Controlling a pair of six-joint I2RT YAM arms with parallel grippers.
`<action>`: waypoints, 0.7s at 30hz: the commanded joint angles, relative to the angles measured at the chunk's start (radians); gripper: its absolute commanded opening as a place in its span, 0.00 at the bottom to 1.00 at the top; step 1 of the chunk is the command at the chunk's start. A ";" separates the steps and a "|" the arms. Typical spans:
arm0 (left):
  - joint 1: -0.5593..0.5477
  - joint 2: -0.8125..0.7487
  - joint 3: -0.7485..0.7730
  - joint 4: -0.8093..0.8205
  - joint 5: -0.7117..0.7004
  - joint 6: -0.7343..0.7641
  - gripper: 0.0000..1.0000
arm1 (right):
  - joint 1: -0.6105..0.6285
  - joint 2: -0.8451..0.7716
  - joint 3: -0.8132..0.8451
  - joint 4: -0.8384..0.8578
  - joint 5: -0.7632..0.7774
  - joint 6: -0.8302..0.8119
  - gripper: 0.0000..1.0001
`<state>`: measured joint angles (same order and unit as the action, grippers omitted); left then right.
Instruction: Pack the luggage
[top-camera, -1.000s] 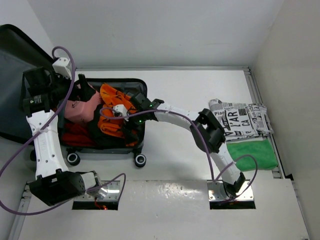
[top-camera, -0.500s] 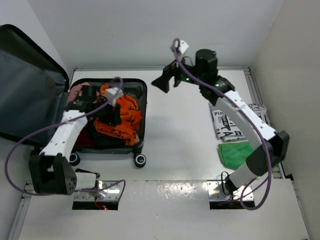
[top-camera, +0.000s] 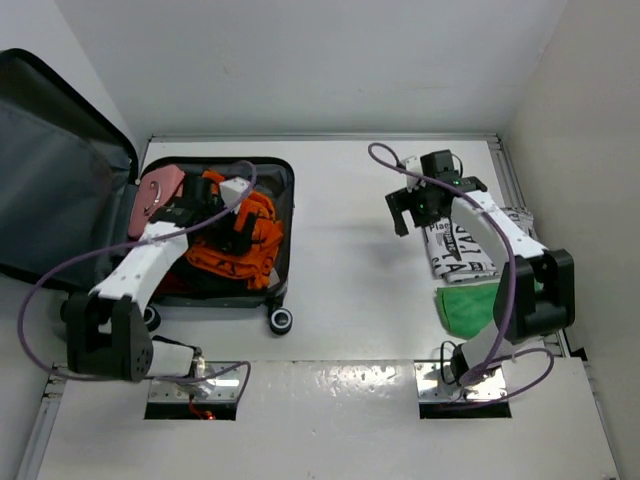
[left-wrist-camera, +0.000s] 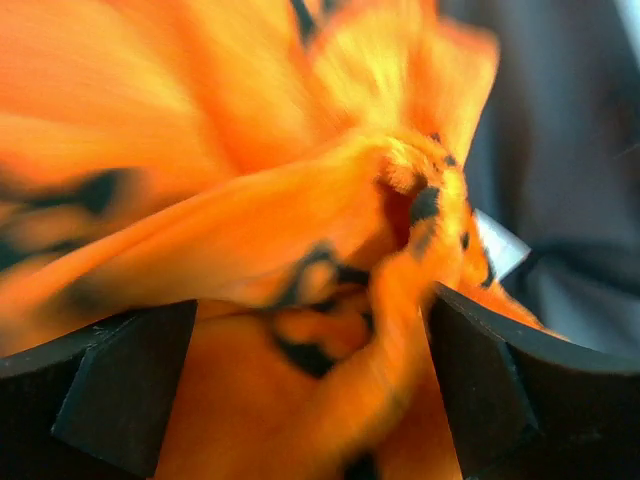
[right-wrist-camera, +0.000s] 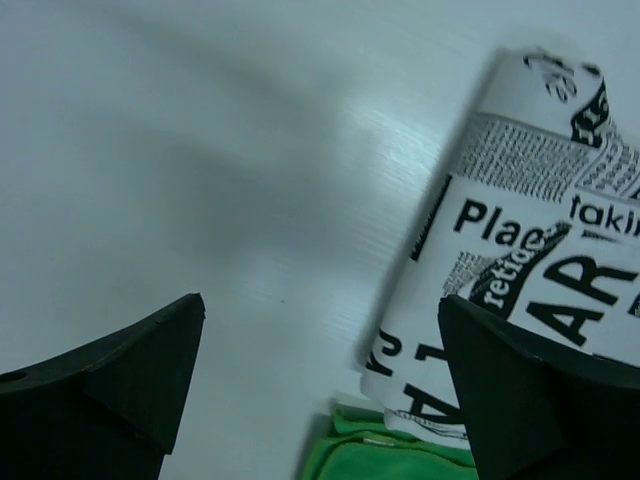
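Observation:
I need to close my right gripper on the newspaper-print cloth's edge (top-camera: 430, 239) (right-wrist-camera: 434, 250) facing the luggage, around the middle of that edge.
The luggage (top-camera: 287, 225) lies open at the left of the table, its dark grey lined lid (top-camera: 60, 200) thrown back to the left. An orange and black garment (top-camera: 255, 215) lies on top of its contents. My left gripper (top-camera: 235, 228) is down in this garment. In the left wrist view its open fingers (left-wrist-camera: 120, 390) straddle a bunched fold of the orange cloth (left-wrist-camera: 250, 200). My right gripper (top-camera: 398, 215) is open and empty above the bare table, just left of a newspaper-print cloth (top-camera: 460, 250), which also shows in the right wrist view (right-wrist-camera: 540, 260).
A pink handled box (top-camera: 155, 193) and red cloth (top-camera: 170, 283) also lie in the suitcase. A folded green cloth (top-camera: 470, 308) lies in front of the printed cloth, also in the right wrist view (right-wrist-camera: 400, 455). Black casters (top-camera: 280, 321) stick out at the near side. Walls close the back and right.
My right arm left the suitcase, swung up and back, and has come down beside the printed cloth. My left gripper moved from the lid side onto the orange garment.

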<state>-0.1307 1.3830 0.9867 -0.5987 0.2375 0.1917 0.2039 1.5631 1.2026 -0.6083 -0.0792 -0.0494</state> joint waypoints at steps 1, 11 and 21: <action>0.031 -0.183 0.076 0.169 0.066 -0.038 1.00 | 0.002 0.058 -0.020 0.012 0.180 -0.056 0.99; 0.028 -0.266 0.286 0.186 -0.035 -0.161 1.00 | -0.008 0.271 -0.040 0.125 0.458 -0.013 0.99; 0.068 -0.294 0.287 0.168 -0.118 -0.170 1.00 | -0.135 0.394 -0.038 0.044 0.368 0.009 0.60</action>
<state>-0.0803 1.1069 1.2613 -0.4362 0.1516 0.0433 0.1196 1.9125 1.1706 -0.5121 0.3309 -0.0601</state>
